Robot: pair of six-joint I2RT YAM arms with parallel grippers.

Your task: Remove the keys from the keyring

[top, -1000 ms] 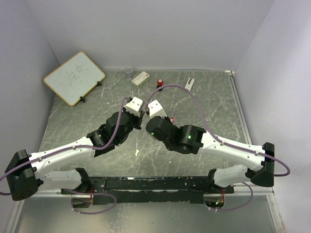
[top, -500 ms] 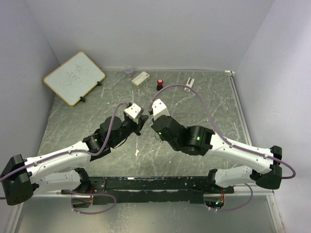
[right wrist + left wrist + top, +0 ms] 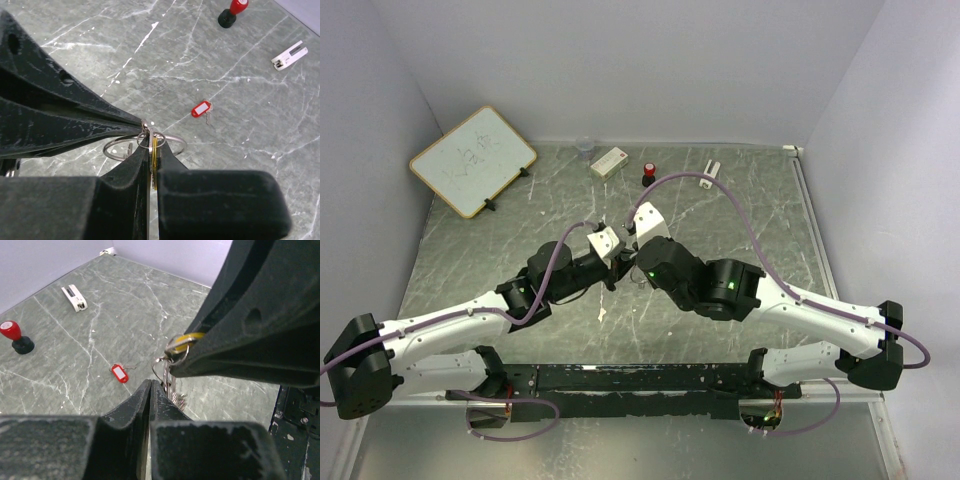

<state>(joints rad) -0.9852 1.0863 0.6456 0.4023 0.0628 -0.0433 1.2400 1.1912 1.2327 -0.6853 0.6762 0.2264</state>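
My left gripper has only the ends of its fingers on the keyring beside the yellow key, so it should open and take the keyring's hanging wire (image 3: 167,381) deeper.
The keyring (image 3: 176,140), a thin silver wire ring, hangs in the air between my two grippers. My right gripper (image 3: 151,145) is shut on the key with the yellowish head (image 3: 155,152), which also shows in the left wrist view (image 3: 189,336). My left gripper (image 3: 151,383) is shut, its fingertips (image 3: 131,120) pinching the ring's silver wire where a smaller ring joins it. Small silver keys (image 3: 176,398) dangle below. A red key (image 3: 201,108) tag with a white label lies loose on the table, off the ring. In the top view the grippers meet at mid-table (image 3: 620,256).
A red-topped black knob (image 3: 648,173), a white box (image 3: 609,162), a white clip (image 3: 710,172) and a small clear cup (image 3: 584,149) sit along the back. A whiteboard (image 3: 472,160) leans at the back left. Walls close in on three sides.
The right gripper has risen a little, the left one shifting right. The ring and keys stay held between them.
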